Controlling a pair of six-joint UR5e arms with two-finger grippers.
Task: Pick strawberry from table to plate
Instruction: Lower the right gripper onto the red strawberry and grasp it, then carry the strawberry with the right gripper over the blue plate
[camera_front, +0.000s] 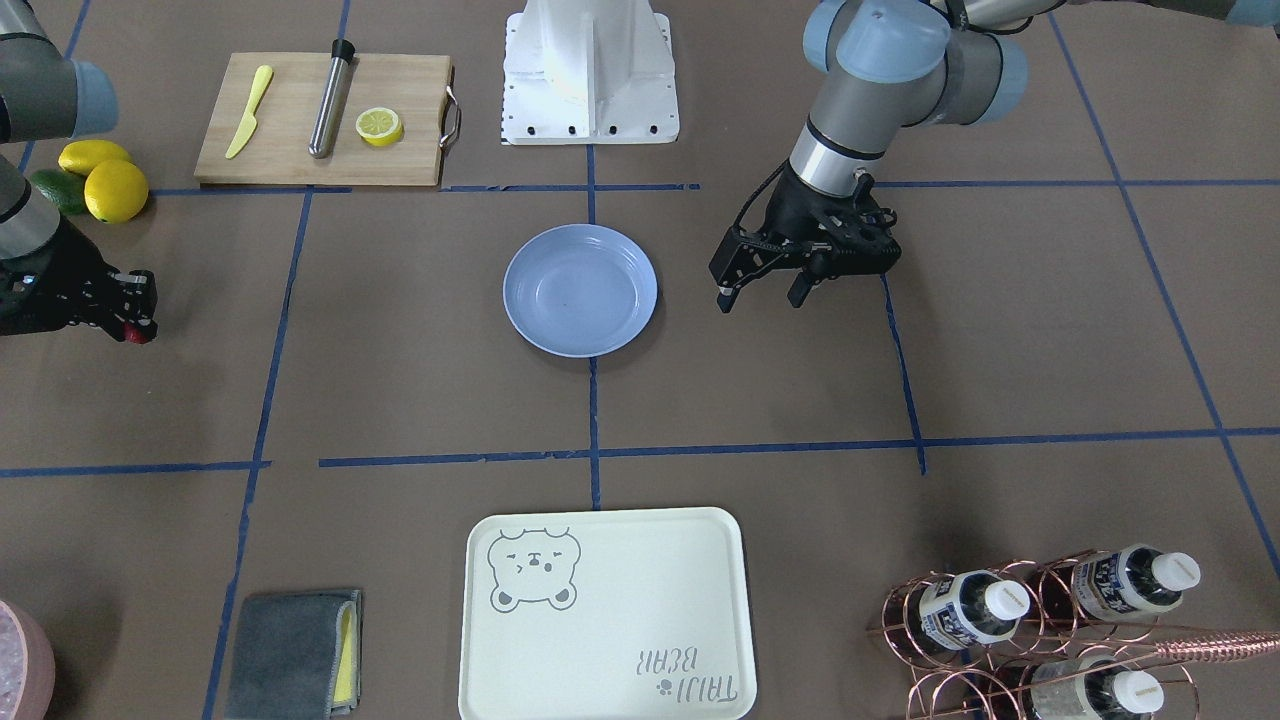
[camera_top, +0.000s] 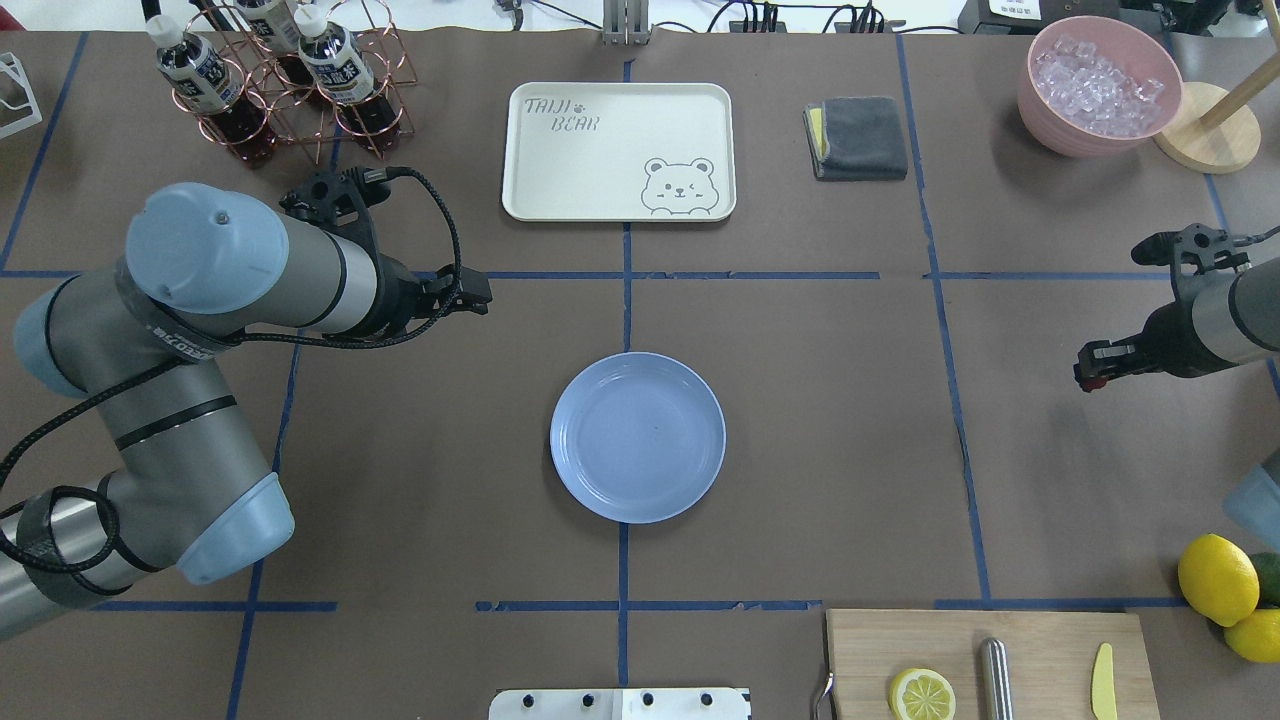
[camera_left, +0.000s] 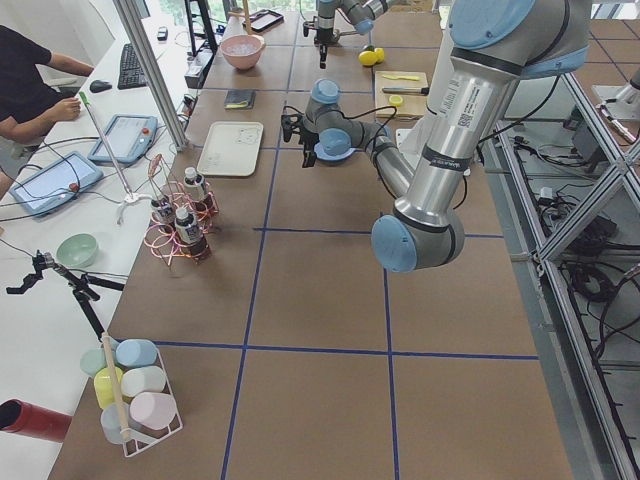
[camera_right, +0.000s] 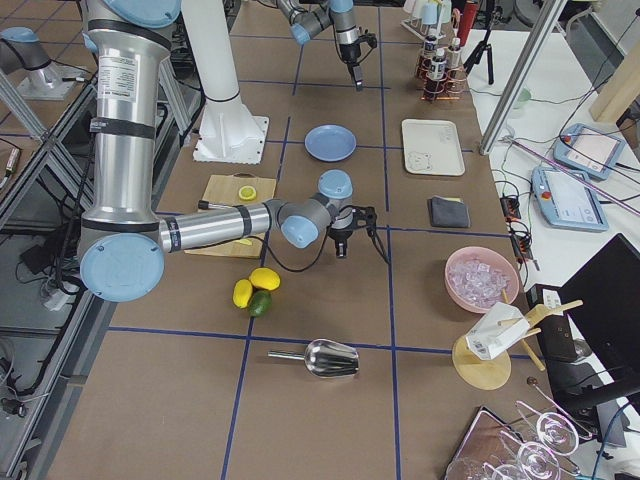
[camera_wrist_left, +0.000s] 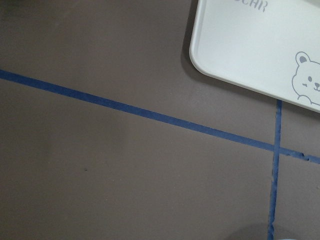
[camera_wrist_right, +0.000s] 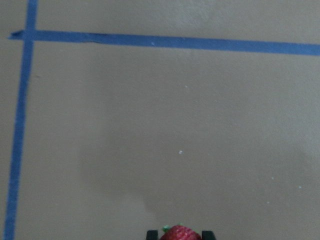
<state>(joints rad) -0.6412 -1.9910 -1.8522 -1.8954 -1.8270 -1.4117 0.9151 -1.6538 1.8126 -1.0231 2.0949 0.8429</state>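
The robot's right gripper will release the strawberry, now pinched over the table, near the middle of the empty pale blue plate (camera_front: 584, 301).
The strawberry (camera_wrist_right: 180, 233) is a small dark red berry pinched between the fingertips of my right gripper (camera_front: 135, 318), which is shut on it. It also shows as a red speck at that gripper's tip (camera_top: 1086, 382), over the table (camera_front: 400, 380) far to the right of the plate. The pale blue plate (camera_top: 637, 437) sits empty at the table's centre (camera_front: 580, 290). My left gripper (camera_front: 762, 297) hangs open beside the plate on its other side, with nothing between its fingers.
A cream bear-printed tray (camera_top: 618, 150) lies beyond the plate. A wooden cutting board (camera_front: 325, 118) carries a lemon half, a yellow knife and a steel rod. Lemons and an avocado (camera_front: 58, 190) lie near my right arm. A copper rack of bottles (camera_top: 280, 80), a grey cloth (camera_top: 860, 138) and a pink bowl of ice (camera_top: 1098, 85) stand at the far edge.
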